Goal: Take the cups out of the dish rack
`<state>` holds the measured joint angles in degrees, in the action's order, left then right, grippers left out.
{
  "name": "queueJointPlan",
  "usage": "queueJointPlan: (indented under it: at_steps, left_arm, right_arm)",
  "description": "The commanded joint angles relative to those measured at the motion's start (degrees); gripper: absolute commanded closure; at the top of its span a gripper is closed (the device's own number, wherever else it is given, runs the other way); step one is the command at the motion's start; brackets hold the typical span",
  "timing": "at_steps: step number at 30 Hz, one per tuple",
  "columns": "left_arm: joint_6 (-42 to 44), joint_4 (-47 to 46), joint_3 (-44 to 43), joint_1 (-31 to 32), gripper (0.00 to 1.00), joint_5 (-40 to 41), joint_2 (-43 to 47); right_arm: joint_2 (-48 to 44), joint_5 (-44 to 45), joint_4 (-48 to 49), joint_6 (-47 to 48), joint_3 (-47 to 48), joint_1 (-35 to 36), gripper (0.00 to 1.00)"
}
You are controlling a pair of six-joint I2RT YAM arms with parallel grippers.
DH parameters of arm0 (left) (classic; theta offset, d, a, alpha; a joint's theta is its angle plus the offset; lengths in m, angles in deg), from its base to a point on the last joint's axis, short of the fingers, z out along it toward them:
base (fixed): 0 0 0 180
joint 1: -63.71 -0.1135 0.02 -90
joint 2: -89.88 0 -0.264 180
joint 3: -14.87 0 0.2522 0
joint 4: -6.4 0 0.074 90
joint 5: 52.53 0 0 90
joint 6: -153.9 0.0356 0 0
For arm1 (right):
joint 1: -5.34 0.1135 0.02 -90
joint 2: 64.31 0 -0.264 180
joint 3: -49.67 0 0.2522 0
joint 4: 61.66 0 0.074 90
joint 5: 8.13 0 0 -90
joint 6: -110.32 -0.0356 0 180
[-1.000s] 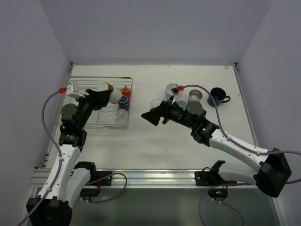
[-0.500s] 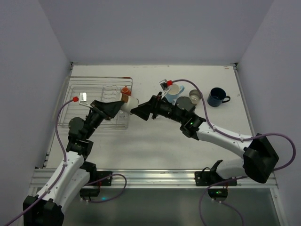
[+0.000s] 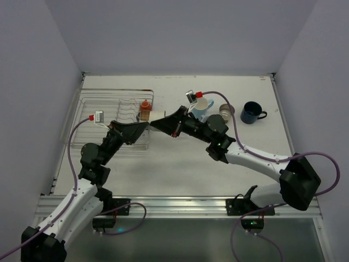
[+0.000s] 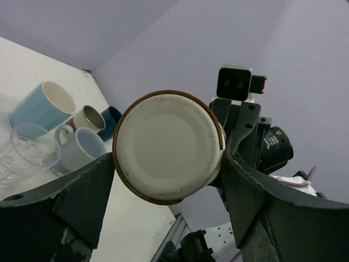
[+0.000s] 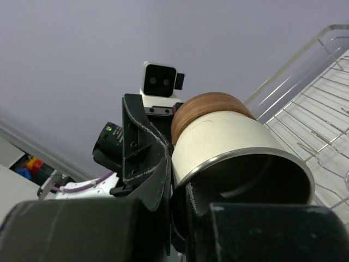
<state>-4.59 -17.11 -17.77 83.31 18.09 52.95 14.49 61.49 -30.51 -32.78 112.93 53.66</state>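
Observation:
My right gripper is set to release the cream cup. It will let go of it inside the metallic tumbler [image 3: 226, 112], between the light blue mug and the navy mug.
A cream cup [image 3: 155, 116] with a brown base hangs in the air between both arms, just right of the dish rack [image 3: 92, 103]. My right gripper [image 5: 182, 191] is shut on its rim, one finger inside and one outside the wall of the cup [image 5: 229, 134]. My left gripper [image 4: 166, 164] stands open, its fingers flanking the base of the cup [image 4: 166, 144]. An orange cup [image 3: 145, 105] still stands in the rack. On the table to the right are a light blue mug [image 3: 203, 106], a metallic tumbler [image 3: 226, 111] and a navy mug [image 3: 252, 112].
The left wrist view also shows a clear glass [image 4: 30, 153] and a grey-blue mug [image 4: 79, 150] beside the light blue mug [image 4: 38, 106]. The rack's wire wall [image 5: 316, 109] lies close behind the held cup. Walls enclose the table on three sides.
The left arm carried the cream cup out of the rack to the right. The right gripper came left to meet it and closed on the rim, and the left jaws have spread.

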Motion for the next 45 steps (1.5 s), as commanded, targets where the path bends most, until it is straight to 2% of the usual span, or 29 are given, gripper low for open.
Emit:
queueJointPlan:
  at_steps: [1,2,3,5,6,7,8,9,10,12,15,18,21,23,29,38,45]
  left_arm:
    - [5.44,2.7,-1.42,0.44,0.16,-0.22,2.55]
    - [7.56,6.39,-2.73,0.44,0.05,-0.4,3.0]
    - [10.02,10.08,-5.88,0.44,0.01,-0.23,3.35]
    - [18.19,21.85,-9.32,0.44,0.0,0.13,4.41]
    - [21.43,25.99,-13.25,0.44,0.0,0.39,4.67]
    - [27.21,34.12,-15.03,0.44,0.0,1.0,4.85]
    - [29.79,37.59,-16.36,0.44,0.0,1.36,4.85]
    - [32.51,41.72,-18.72,0.44,0.0,1.53,4.85]
    - [37.33,47.07,-19.53,0.53,0.0,1.27,4.85]
    - [41.31,52.45,-20.5,0.44,0.0,0.66,4.67]
    - [47.29,56.51,-20.07,0.53,0.0,-0.66,4.41]
    - [50.64,57.75,-18.66,0.44,0.0,-1.45,4.67]
    - [52.05,58.28,-16.82,0.44,0.0,-1.45,5.02]
    - [52.05,57.14,-16.02,0.44,0.0,-3.03,5.64]
    - [52.58,56.0,-15.14,2.98,0.0,-2.42,6.69]
    - [52.49,56.0,-14.79,5.8,0.0,-1.72,7.13]
    - [52.32,56.09,-14.79,5.81,0.0,-0.84,7.05]
  right_arm:
    - [-2.51,6.05,5.38,1.77,-1.94,-0.41,1.0]
    - [-3.65,7.01,3.8,3.25,-2.64,-0.41,1.0]
    - [-6.09,8.07,-1.52,4.57,-3.0,-0.68,1.0]
    - [-9.09,10.43,-11.01,11.04,-1.08,-0.77,1.0]
    - [-10.59,12.89,-22.73,13.79,-0.02,-0.77,1.0]
    - [-13.21,18.04,-28.15,16.16,1.12,-1.38,1.0]
    - [-14.28,20.18,-34.12,20.8,3.91,-1.99,1.0]
    - [-15.16,22.38,-44.62,22.85,5.42,-4.26,1.0]
    - [-16.04,24.14,-49.77,26.17,7.0,-6.2,1.0]
    - [-15.88,23.2,-63.1,28.3,12.71,-13.2,1.0]
    - [-12.72,24.94,-75.08,33.93,20.36,-20.33,1.0]
    - [-5.44,29.6,-83.89,38.68,29.06,-23.34,1.0]
    - [3.0,33.37,-91.19,42.46,38.55,-25.36,1.0]
    - [6.78,32.43,-93.58,43.61,44.33,-26.86,1.0]
    - [18.39,32.69,-99.92,45.98,53.67,-29.68,1.0]
    - [28.77,29.97,-102.47,47.48,59.75,-30.82,1.0]
    - [30.97,29.61,-102.47,47.39,57.91,-32.23,1.0]
